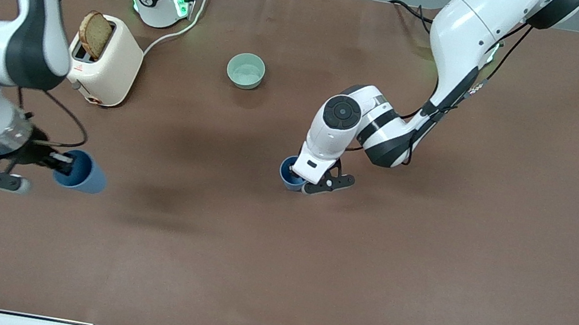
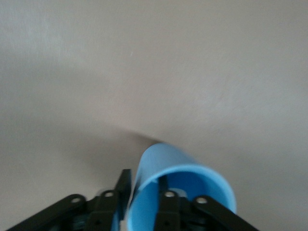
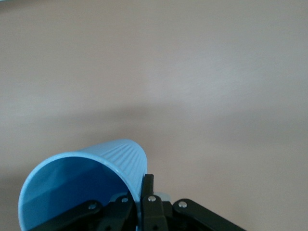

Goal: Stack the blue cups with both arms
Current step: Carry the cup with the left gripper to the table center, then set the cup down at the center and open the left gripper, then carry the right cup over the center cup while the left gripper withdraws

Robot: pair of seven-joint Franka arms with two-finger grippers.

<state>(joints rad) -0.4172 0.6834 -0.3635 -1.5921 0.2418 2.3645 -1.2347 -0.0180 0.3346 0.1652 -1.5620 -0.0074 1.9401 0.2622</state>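
Note:
The blue cup in my right gripper needs to be let go inside the other blue cup [image 1: 296, 171] near the middle of the table.
Two blue cups show. My left gripper [image 1: 299, 180] is opening around the rim of one blue cup [image 1: 288, 173] near the table's middle, one finger inside and one outside. I cannot tell whether this cup rests on the table. In the left wrist view this cup [image 2: 185, 185] sits between the left gripper's [image 2: 144, 195] fingers. My right gripper [image 1: 58, 164] is shut on the rim of the other blue cup [image 1: 84, 172], held tilted on its side above the table at the right arm's end. The right wrist view shows that cup [image 3: 82, 175] pinched by the right gripper [image 3: 139, 197].
A cream toaster [image 1: 107, 64] with a slice of bread [image 1: 95, 34] in it stands near the right arm's base, its cable running toward the base. A mint-green bowl [image 1: 246, 71] sits farther from the front camera than the left gripper's cup.

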